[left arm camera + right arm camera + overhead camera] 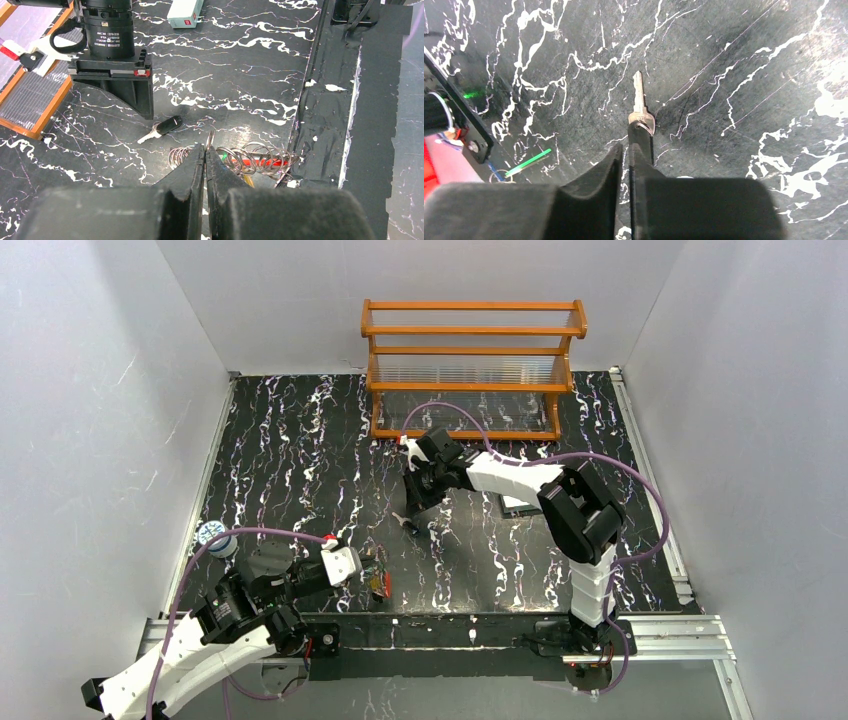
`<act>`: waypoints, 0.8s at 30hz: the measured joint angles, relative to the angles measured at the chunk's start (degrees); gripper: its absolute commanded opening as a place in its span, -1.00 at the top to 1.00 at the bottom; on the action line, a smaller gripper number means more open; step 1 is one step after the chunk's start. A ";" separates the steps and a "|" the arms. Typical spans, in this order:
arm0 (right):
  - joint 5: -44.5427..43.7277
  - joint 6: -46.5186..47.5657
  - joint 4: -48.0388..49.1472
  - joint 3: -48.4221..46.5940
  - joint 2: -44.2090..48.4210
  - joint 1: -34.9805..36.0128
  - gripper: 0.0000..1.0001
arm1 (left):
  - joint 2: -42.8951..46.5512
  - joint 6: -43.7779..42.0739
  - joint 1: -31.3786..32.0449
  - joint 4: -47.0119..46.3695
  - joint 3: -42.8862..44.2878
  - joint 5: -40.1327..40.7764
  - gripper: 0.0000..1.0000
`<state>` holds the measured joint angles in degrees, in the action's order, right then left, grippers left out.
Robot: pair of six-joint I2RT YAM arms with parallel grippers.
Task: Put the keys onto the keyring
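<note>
My right gripper's slightly open fingers are at the key's black fob. Next, I should grip the metal [642, 118] next to the fob before lifting the key to the keyring.
The keyring [260, 161] lies at the table's near edge: a red band among several thin metal rings, with green and yellow key parts half hidden in it. It shows small in the top view [378, 582]. My left gripper [206, 147] is shut on one upright metal ring of it. A loose metal key with a black head [639, 107] lies flat mid-table, also seen in the left wrist view [162, 127]. My right gripper [626, 147] is slightly open and empty, its tips just behind the key's head, low over the table [412, 508].
A wooden rack [470, 365] stands at the back. A white rectangular box [185, 12] lies beside the right arm. A white-and-blue round object [215, 537] sits at the left edge. The black taped table edge [325, 125] runs in front of the keyring.
</note>
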<state>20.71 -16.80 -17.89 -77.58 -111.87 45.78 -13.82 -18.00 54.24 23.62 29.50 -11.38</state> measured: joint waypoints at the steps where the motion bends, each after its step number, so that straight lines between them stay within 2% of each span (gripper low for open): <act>1: -0.02 0.17 0.52 0.33 0.26 0.00 0.42 | 0.00 0.00 0.00 0.00 -0.02 -0.02 1.00; 4: -0.33 0.48 1.03 0.70 0.28 0.00 0.18 | 0.00 0.00 0.00 0.00 -0.02 -0.02 1.00; 10: -0.26 0.72 2.34 0.87 -0.55 -0.02 -0.03 | 0.00 0.00 -0.02 0.02 -0.02 -0.02 1.00; 13: 0.04 0.87 3.56 1.03 -1.66 -0.07 -0.06 | 0.00 0.00 -0.02 0.02 -0.02 -0.02 1.00; 17: 1.38 1.29 5.44 1.90 -2.91 -0.52 -0.06 | 0.00 0.00 0.00 0.00 -0.02 -0.02 1.00; 24: 5.03 2.54 9.29 3.13 -2.95 -1.38 0.20 | 0.00 0.00 0.00 0.00 -0.02 -0.04 1.00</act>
<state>25.74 -14.26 -8.60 -74.46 -114.83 44.40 -13.82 -18.00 54.24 23.62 29.47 -11.42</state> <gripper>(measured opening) 0.462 0.010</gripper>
